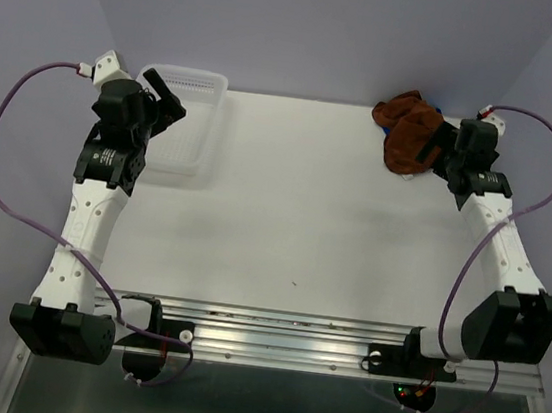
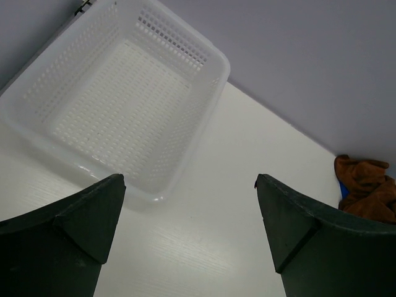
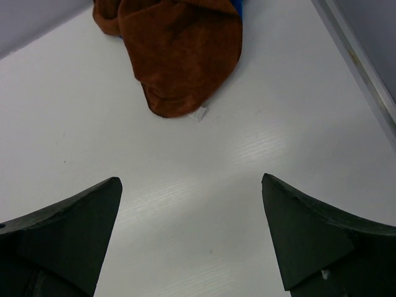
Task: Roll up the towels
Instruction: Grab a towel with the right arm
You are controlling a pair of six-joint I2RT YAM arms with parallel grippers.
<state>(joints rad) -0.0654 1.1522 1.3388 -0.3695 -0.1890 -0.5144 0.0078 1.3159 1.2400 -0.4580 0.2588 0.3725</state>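
The brown towel's far side [image 1: 432, 116], close to where the blue towel peeks out from under it, is the part my right gripper needs to close on.
The rust-brown towel [image 1: 404, 132] lies crumpled at the table's far right; in the right wrist view [image 3: 179, 49] its small white tag [image 3: 199, 114] shows at the near edge. Only a sliver of the blue towel [image 3: 238, 5] shows from under it, also seen in the left wrist view [image 2: 344, 189]. My right gripper [image 1: 431, 145] is open and empty, hovering just beside the brown towel, its fingers apart over bare table [image 3: 190, 179]. My left gripper [image 1: 167, 94] is open and empty at the far left, by the basket [image 2: 189, 179].
A white plastic mesh basket [image 1: 197, 126] stands empty at the far left, its near corner just ahead of my left fingers [image 2: 204, 124]. The table's right edge rail [image 3: 362, 62] runs close to the right gripper. Grey walls stand behind the table.
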